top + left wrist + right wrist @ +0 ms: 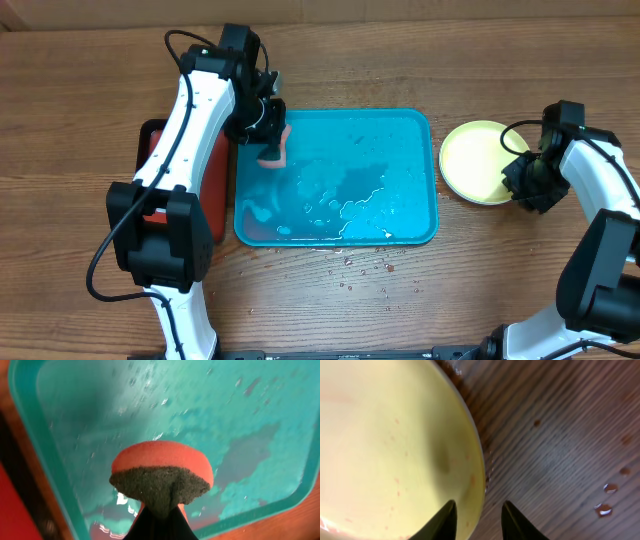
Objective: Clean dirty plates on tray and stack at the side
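Observation:
Next, I set the orange sponge, now hanging over the turquoise tray's corner, in the middle of the red black-rimmed tray (pixel 193 183) with my left gripper.
The turquoise tray (pixel 405 150) lies at the table's middle, wet, with no plate on it. My left gripper (pixel 268 135) is shut on an orange sponge (pixel 273 152) with a dark scouring side, over the tray's far left corner. In the left wrist view the sponge (pixel 160 467) hangs from the gripper (pixel 159 512) above the wet tray floor (pixel 250 435). A yellow-green plate (pixel 478 160) sits on the table right of the tray. My right gripper (pixel 522 182) is open, its fingers (pixel 477 506) straddling the plate's (pixel 385 445) right rim. No white or mint-blue plate shows.
A red black-rimmed tray (pixel 152 140) lies under my left arm, left of the turquoise tray. Water drops (pixel 365 265) and reddish specks dot the wood in front of the tray and beside the plate (pixel 605 507).

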Tool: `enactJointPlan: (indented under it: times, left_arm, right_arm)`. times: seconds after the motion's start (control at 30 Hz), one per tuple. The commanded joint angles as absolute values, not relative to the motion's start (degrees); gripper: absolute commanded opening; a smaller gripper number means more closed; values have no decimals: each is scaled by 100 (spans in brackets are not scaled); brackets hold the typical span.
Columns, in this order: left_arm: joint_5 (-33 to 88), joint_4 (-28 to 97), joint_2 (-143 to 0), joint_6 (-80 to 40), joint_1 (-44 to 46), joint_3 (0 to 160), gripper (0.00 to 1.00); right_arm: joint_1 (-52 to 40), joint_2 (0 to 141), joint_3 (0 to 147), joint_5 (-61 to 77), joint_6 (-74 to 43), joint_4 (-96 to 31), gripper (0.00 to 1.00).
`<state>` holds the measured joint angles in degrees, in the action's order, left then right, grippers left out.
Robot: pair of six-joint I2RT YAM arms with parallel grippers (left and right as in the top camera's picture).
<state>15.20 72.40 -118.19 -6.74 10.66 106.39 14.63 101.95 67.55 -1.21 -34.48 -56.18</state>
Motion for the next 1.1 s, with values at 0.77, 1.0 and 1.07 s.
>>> enactJointPlan:
  times: [0.77,1.0,1.07]
  left_arm:
    - [-792,6606,-11288,27,-563,9288,4]
    - [-913,6099,-11434,-5,-565,8641,100]
    - [-1039,6130,-11421,-69,-565,8709,100]
  right_arm:
    - [-364,10097,8160,1581,-1710,-6364,100]
    - [-794,10097,8160,1500,-1708,-6204,100]
    - [-792,10097,8162,1500,-1708,-6198,100]
